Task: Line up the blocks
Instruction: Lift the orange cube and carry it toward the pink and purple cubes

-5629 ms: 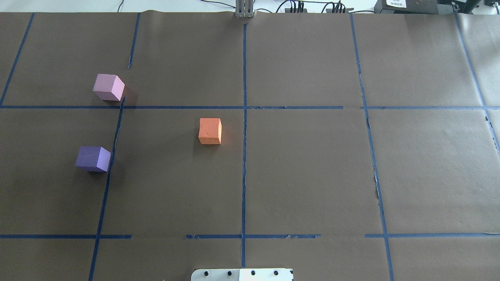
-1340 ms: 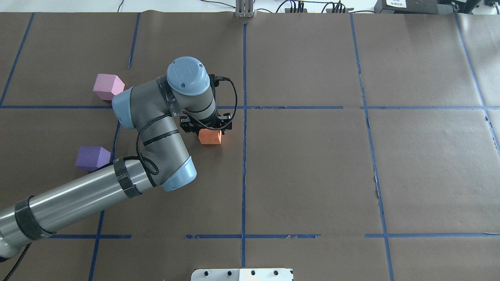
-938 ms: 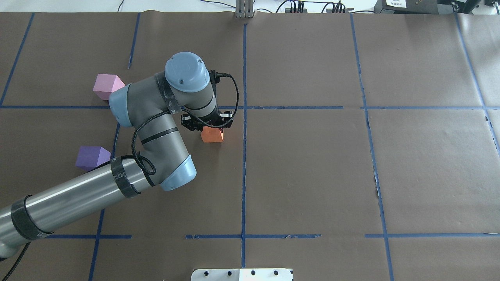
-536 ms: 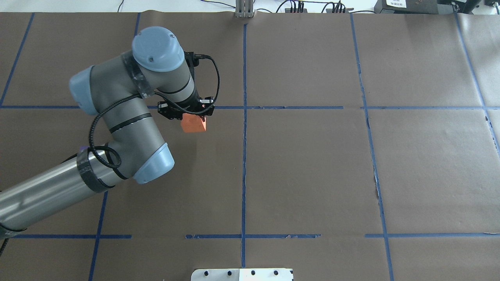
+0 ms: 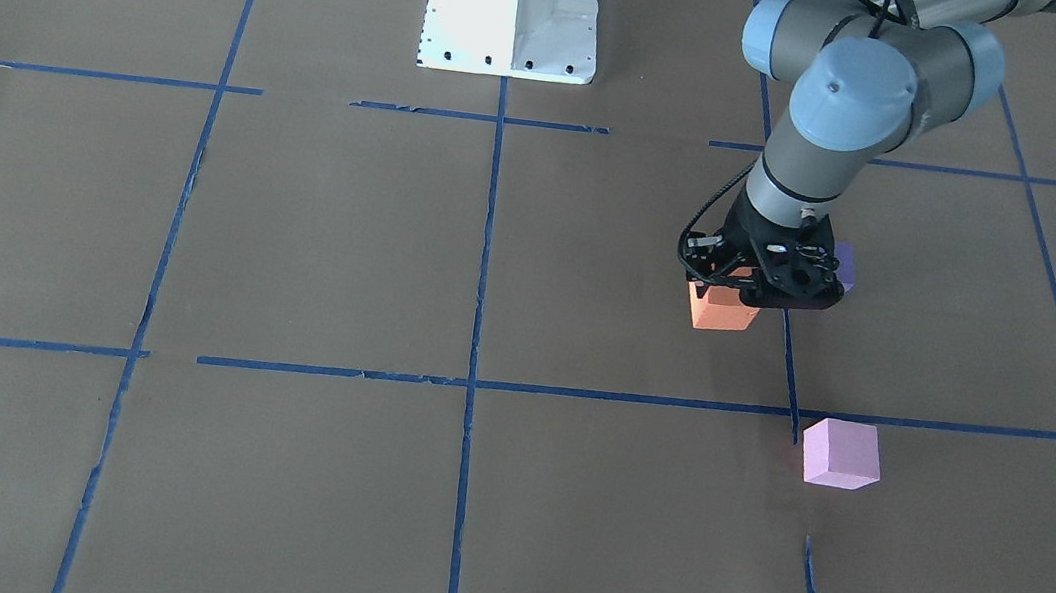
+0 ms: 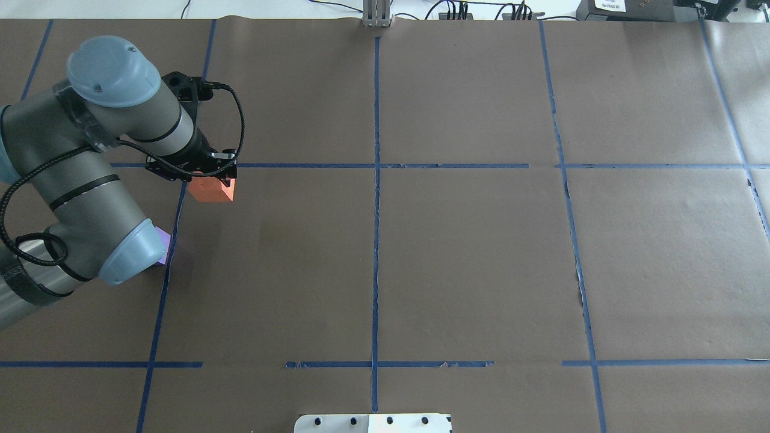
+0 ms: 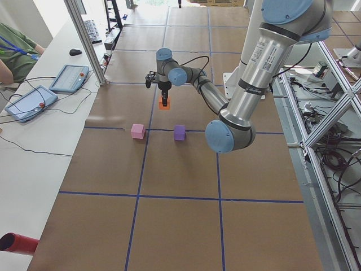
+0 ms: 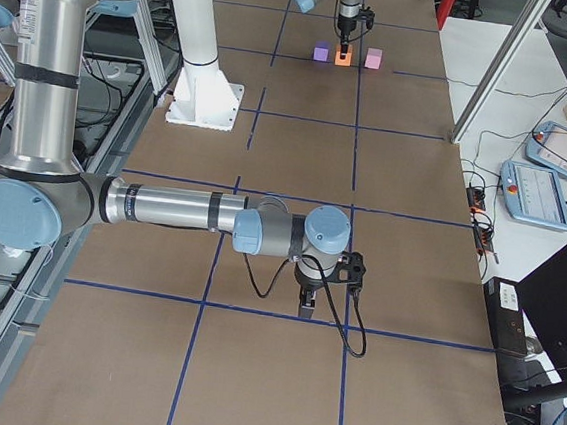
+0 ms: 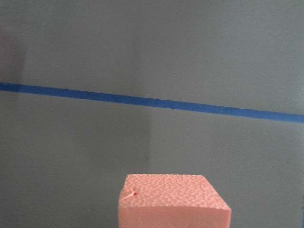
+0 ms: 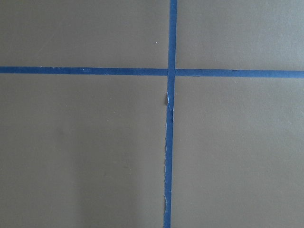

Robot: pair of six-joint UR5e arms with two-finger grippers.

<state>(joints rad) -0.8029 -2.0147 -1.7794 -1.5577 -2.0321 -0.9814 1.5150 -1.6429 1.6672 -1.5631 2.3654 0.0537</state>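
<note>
My left gripper needs to let go of the orange block between the violet-purple block and the pale pink block [image 5: 832,354].
My left gripper [image 6: 206,179] is shut on the orange block [image 6: 213,190] and holds it low over the brown paper, just right of a blue tape line; the block fills the bottom of the left wrist view [image 9: 173,202]. The front view shows the same grip [image 5: 728,291]. The violet-purple block [image 5: 845,264] is mostly hidden behind the arm; only a sliver shows in the overhead view [image 6: 162,252]. The pale pink block [image 5: 839,454] sits apart, past the tape cross, and is hidden in the overhead view. My right gripper [image 8: 306,306] shows only in the exterior right view, so I cannot tell its state.
Blue tape lines [image 6: 376,240] divide the brown paper into squares. The white robot base [image 5: 511,22] stands at the near edge. A metal post [image 6: 376,15] and cables sit at the far edge. Pendants [image 7: 67,78] lie on the side table.
My left gripper closed on the orange block near the table's middle and has carried it left, to beside the tape line between the pink and purple blocks.
</note>
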